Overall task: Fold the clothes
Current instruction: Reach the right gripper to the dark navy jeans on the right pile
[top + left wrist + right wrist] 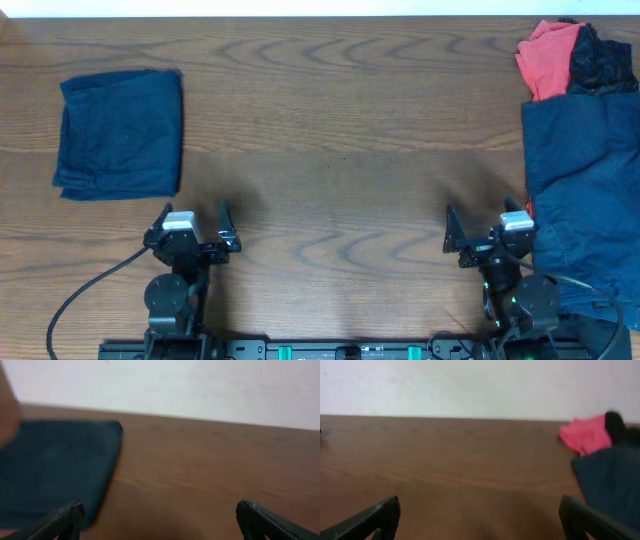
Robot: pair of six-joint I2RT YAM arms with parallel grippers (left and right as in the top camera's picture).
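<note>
My right gripper is going to close on the middle of the large dark blue garment's edge (529, 190), on the side toward the folded garment.
A folded dark blue garment (120, 133) lies at the far left of the wooden table; it also shows in the left wrist view (55, 467). A pile of unfolded clothes sits at the right edge: a large dark blue garment (585, 190), a red one (548, 57) and a black one (600, 62). The right wrist view shows the red one (586, 434) and the dark blue one (612, 482). My left gripper (193, 222) is open and empty, just below the folded garment. My right gripper (487, 226) is open and empty, just left of the dark blue garment.
The wooden table (340, 140) spans the whole view. Both arm bases and their cables sit at the near edge. A white wall lies beyond the far edge.
</note>
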